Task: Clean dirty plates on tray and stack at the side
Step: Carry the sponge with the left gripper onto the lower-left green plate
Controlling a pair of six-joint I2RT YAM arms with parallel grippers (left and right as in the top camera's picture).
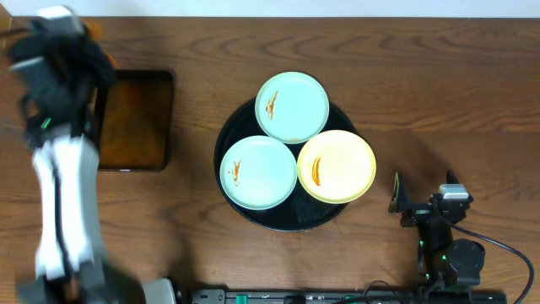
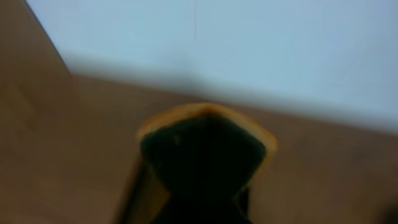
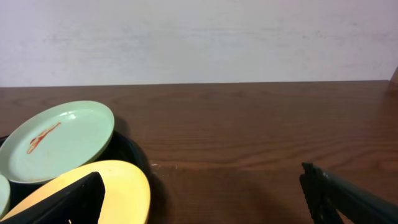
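Observation:
Next, my left gripper releases the dark green sponge, now at the far back, near the middle of the front mint plate (image 1: 263, 173), beside its orange-red smear.
Three dirty plates lie on the round black tray (image 1: 278, 221): a mint plate (image 1: 292, 106) at the back, a mint plate (image 1: 258, 172) at the front left, and a yellow plate (image 1: 336, 165) at the front right. Each has an orange-red smear. My right gripper (image 1: 422, 196) is open and empty, low over the table just right of the yellow plate (image 3: 118, 186). The right wrist view also shows the back mint plate (image 3: 59, 142) and the tray rim (image 3: 127, 152). My left gripper (image 1: 59, 21) is blurred at the far back left, shut on a yellow and dark green sponge (image 2: 208, 149).
A smaller rectangular black tray (image 1: 135, 120) with a brownish inside lies left of the round tray, next to my left arm. Bare wooden table lies right of the round tray. A pale wall stands behind the table's far edge.

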